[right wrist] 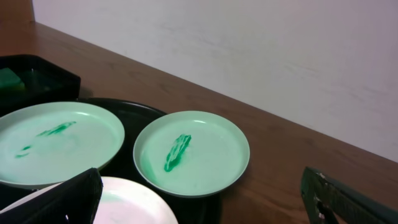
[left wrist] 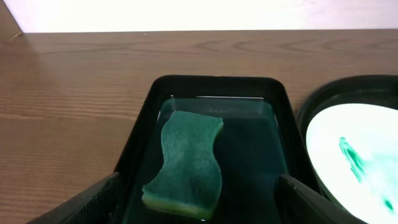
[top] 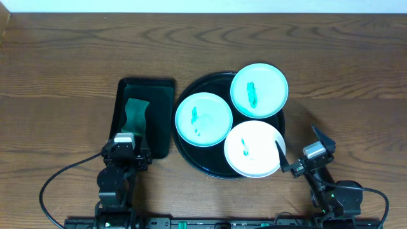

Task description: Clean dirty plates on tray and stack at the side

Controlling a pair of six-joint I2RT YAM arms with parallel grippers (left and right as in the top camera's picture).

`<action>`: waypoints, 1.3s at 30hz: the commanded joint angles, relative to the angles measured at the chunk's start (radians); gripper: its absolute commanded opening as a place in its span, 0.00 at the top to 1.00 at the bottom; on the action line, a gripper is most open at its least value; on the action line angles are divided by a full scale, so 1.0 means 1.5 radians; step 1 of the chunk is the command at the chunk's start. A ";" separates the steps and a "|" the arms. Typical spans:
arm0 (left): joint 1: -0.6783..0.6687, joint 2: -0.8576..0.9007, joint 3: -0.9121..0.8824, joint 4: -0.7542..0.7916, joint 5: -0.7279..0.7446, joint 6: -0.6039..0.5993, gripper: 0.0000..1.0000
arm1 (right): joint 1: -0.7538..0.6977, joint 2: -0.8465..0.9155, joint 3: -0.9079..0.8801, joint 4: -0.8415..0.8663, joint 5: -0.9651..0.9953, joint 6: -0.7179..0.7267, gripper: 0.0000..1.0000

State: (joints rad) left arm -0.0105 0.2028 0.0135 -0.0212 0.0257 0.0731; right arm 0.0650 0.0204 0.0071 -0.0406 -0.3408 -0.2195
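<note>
Next, my right gripper grips the rim of the plate [top: 231,117] [right wrist: 107,165] nearest the rectangular tray at the side that faces the other plates.
Three white plates lie on the round black tray [top: 191,95]: one at the left [top: 203,119], one at the back right [top: 259,90], one at the front [top: 254,148]. Each carries a teal-green smear. In the right wrist view the left plate [right wrist: 56,142], the back right plate [right wrist: 191,152] and the near plate [right wrist: 127,202] show. My left gripper [top: 125,145] is open over the near end of a rectangular tray, with a green sponge [left wrist: 186,162] just ahead of its fingers [left wrist: 196,205]. My right gripper [top: 299,149] is open and empty at the tray's front right edge.
The rectangular black tray [top: 162,95] stands left of the round tray and holds the sponge [top: 136,114]. Brown wooden table [top: 63,57] all round. A pale wall [right wrist: 249,56] rises behind the table.
</note>
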 commanded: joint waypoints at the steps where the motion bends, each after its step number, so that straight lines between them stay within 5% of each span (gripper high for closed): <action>1: 0.001 0.002 0.010 -0.028 -0.007 0.014 0.23 | 0.005 0.003 -0.001 -0.003 -0.003 -0.004 0.01; 10: 0.001 0.004 0.066 -0.080 0.065 0.005 0.23 | 0.005 0.004 -0.001 0.011 -0.036 0.018 0.01; 19: 0.001 0.133 0.313 -0.231 0.065 -0.092 0.23 | 0.005 0.065 0.089 0.032 -0.076 0.032 0.01; 25: 0.001 0.273 0.483 -0.310 0.065 -0.135 0.23 | 0.005 0.214 0.225 0.010 -0.130 0.054 0.01; 32: 0.001 0.449 0.679 -0.465 0.091 -0.140 0.23 | 0.005 0.467 0.463 -0.127 -0.232 0.053 0.01; 39: 0.001 0.588 0.803 -0.552 0.146 -0.140 0.23 | 0.005 0.753 0.778 -0.470 -0.292 -0.011 0.01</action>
State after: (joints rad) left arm -0.0101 1.0416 1.1702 -0.8268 0.1829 -0.1310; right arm 0.0650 1.0073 0.9977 -0.5995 -0.7151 -0.1581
